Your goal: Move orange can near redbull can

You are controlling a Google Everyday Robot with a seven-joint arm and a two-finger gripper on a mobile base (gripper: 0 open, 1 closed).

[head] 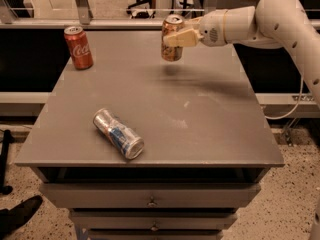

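Next, my gripper sets the orange can upright on the grey table [137, 122] close behind the redbull can, toward my arm, and lets go of it. The orange can is above the table's far middle.
The orange can [171, 49] is upright, held in the air just above the far middle of the grey table [210, 124], with its shadow on the surface below. My gripper [179, 37] reaches in from the right and is shut on the can's upper half. The redbull can [118, 133], silver with blue panels, lies on its side near the table's front left, well apart from the orange can.
A red Coca-Cola can [78, 47] stands upright at the far left corner. My white arm [280, 24] spans the far right. Drawers [150, 202] sit below the tabletop. A rail runs behind the table.
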